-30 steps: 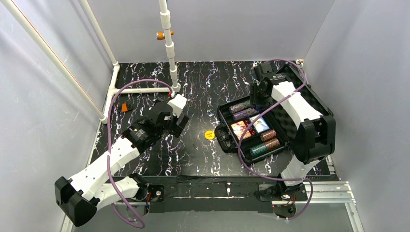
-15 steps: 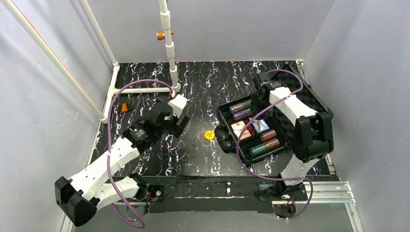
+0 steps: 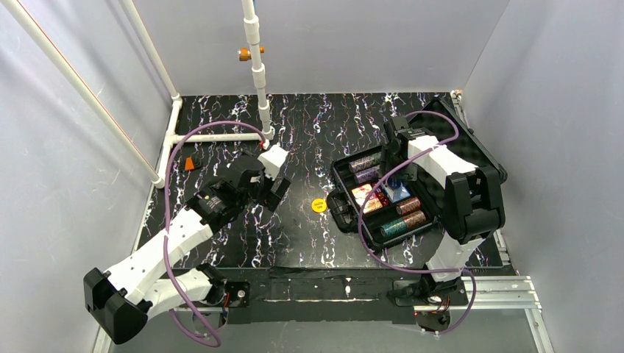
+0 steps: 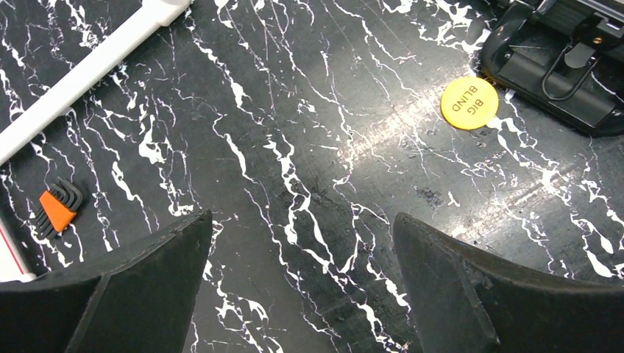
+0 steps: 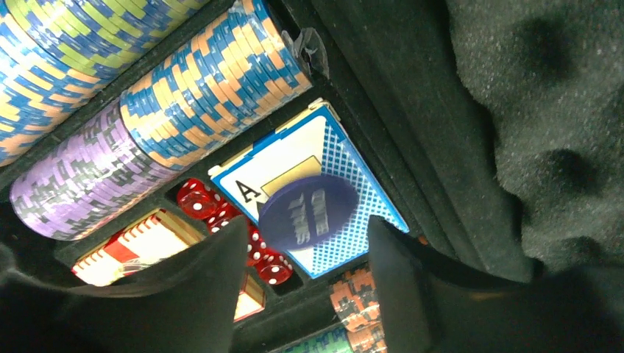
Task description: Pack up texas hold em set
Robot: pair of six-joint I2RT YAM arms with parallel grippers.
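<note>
Next, my left gripper goes to the yellow "BIG BLIND" button beside the black case's handle and closes on the button's opposite edges [image 3: 318, 205] [image 4: 469, 103].
The black case [image 3: 340, 193] lies open at the right, with its foam-lined lid [image 3: 471, 143] laid back. Its tray holds chip stacks [image 5: 199, 88], a blue card deck [image 5: 346, 158], a red deck [image 5: 143, 246] and red dice [image 5: 197, 200]. A blue round button [image 5: 307, 211] is tilted above the blue deck. My right gripper [image 5: 307, 224] is open around it, a finger on each side; it also shows in the top view [image 3: 398, 168]. A yellow "BIG BLIND" button [image 4: 469, 103] lies on the table left of the case [image 3: 318, 205]. My left gripper [image 4: 302, 217] is open and empty above the bare table [image 3: 277, 190].
A white pipe frame [image 3: 257, 70] stands at the back left, with a rail along the table [image 4: 88, 66]. An orange hex key set [image 4: 59, 207] lies near it. The case's latch and handle [image 4: 566, 62] face the yellow button.
My right gripper has moved nearer and lower over the case tray, to the blue deck. My left gripper has edged slightly to the right.
</note>
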